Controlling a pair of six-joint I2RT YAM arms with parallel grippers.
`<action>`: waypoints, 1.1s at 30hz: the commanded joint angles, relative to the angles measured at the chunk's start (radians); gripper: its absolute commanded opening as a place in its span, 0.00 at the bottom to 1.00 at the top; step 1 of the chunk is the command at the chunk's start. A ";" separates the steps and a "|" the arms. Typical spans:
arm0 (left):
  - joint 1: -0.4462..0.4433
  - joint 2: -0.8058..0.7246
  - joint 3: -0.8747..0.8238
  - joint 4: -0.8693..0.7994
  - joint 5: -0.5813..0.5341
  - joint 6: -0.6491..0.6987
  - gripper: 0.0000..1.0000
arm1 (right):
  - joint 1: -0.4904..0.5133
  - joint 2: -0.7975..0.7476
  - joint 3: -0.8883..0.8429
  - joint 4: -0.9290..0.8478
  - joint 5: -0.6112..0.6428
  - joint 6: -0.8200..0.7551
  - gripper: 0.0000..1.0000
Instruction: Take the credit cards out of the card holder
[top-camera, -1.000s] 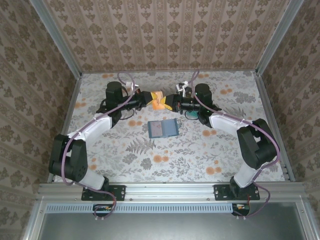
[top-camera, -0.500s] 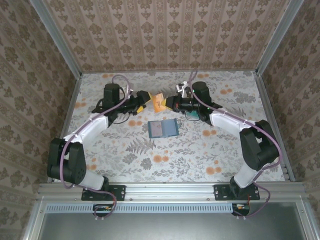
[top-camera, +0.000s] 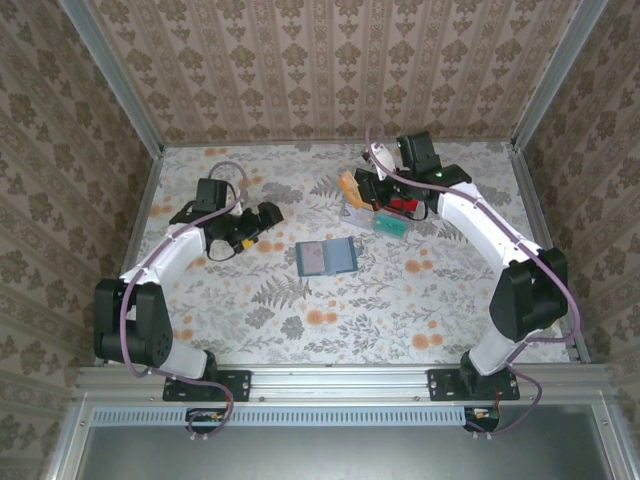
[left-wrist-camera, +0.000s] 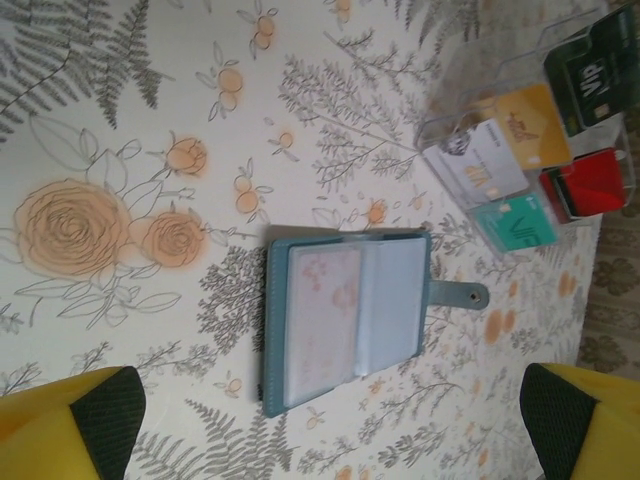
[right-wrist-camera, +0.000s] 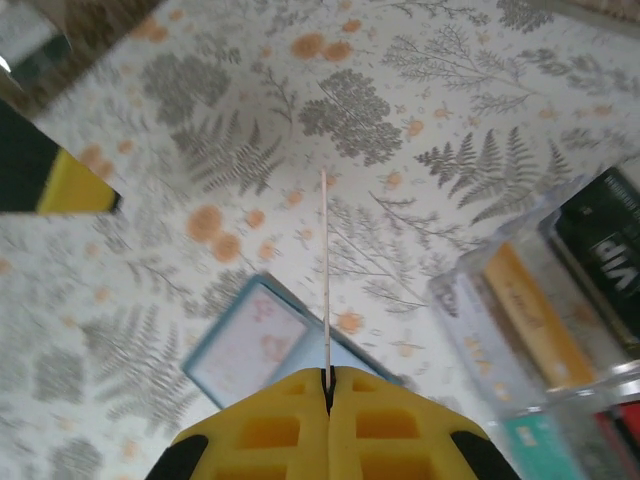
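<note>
I need to use my right gripper to set the orange-tan credit card down on the matching card in the clear tray (top-camera: 362, 201) (right-wrist-camera: 540, 315).
The teal card holder (top-camera: 326, 257) lies open on the floral table, its clear pockets facing up; it also shows in the left wrist view (left-wrist-camera: 345, 325) and the right wrist view (right-wrist-camera: 250, 345). My right gripper (top-camera: 352, 190) is shut on a thin orange credit card (top-camera: 346, 183), held above the table beside the clear tray. That card shows edge-on between the yellow fingers (right-wrist-camera: 325, 260). My left gripper (top-camera: 262, 218) hangs open and empty, left of the card holder. An orange-tan card (left-wrist-camera: 525, 125) and a pale card (left-wrist-camera: 480, 170) lie in the tray.
The clear compartment tray (top-camera: 368, 216) stands at the back right and holds teal (left-wrist-camera: 515, 222), red (left-wrist-camera: 590, 185) and black (left-wrist-camera: 595, 70) cards. Patterned walls and metal rails close the table in on three sides.
My left gripper opened, let go of the card and drew back to the left. The right arm carried the orange card back and right, toward the tray.
</note>
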 joint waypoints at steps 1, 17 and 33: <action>0.007 -0.022 -0.005 -0.054 -0.015 0.041 1.00 | 0.000 0.054 0.072 -0.143 0.092 -0.281 0.00; 0.006 -0.033 -0.005 -0.088 -0.018 0.047 1.00 | -0.015 0.373 0.363 -0.256 0.268 -0.583 0.00; 0.005 -0.039 0.001 -0.096 0.002 0.053 1.00 | -0.016 0.500 0.449 -0.300 0.312 -0.606 0.02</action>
